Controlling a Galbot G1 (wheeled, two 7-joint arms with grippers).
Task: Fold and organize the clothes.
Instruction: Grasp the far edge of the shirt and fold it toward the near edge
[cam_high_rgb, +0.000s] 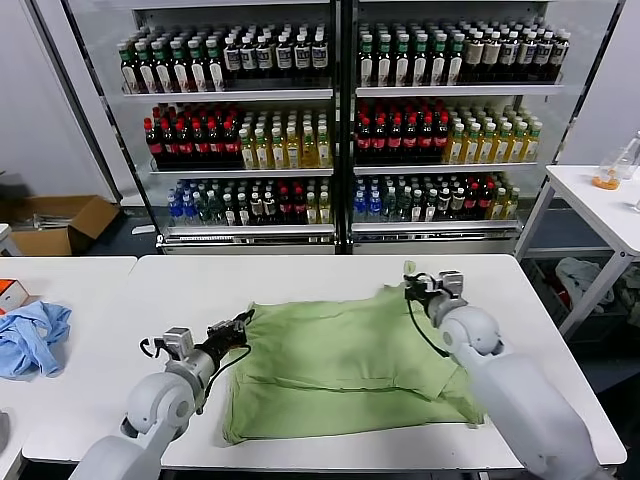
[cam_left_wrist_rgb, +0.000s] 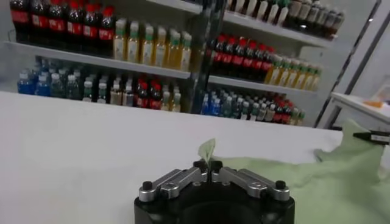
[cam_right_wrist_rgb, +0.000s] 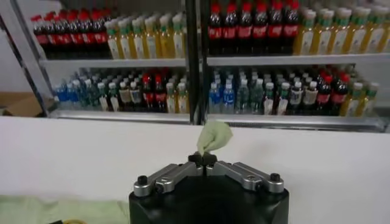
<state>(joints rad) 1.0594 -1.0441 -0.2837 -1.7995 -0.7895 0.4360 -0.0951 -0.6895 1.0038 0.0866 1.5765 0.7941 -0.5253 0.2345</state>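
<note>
The robot's left gripper needs to release the polo shirt's pinched corner on the shirt's side edge (cam_high_rgb: 240, 373), next to the end of the long crease.
The light green polo shirt (cam_high_rgb: 345, 360) lies partly folded on the white table (cam_high_rgb: 300, 275), its collar, buttons and print hidden. My left gripper (cam_high_rgb: 243, 322) is shut on the shirt's left edge; in the left wrist view the gripper (cam_left_wrist_rgb: 208, 165) pinches a small tuft of green cloth (cam_left_wrist_rgb: 207, 150), with more shirt (cam_left_wrist_rgb: 341, 176) spread beyond. My right gripper (cam_high_rgb: 411, 285) is shut on the shirt's far right corner; in the right wrist view the gripper (cam_right_wrist_rgb: 203, 159) holds a tuft of green fabric (cam_right_wrist_rgb: 214, 135) above the table.
A light blue garment (cam_high_rgb: 32, 335) lies on the left table beside an orange-and-white box (cam_high_rgb: 10, 292). Glass-door coolers of bottles (cam_high_rgb: 330, 110) stand behind the table. Another white table (cam_high_rgb: 600, 200) is at the right. A cardboard box (cam_high_rgb: 60, 220) sits on the floor.
</note>
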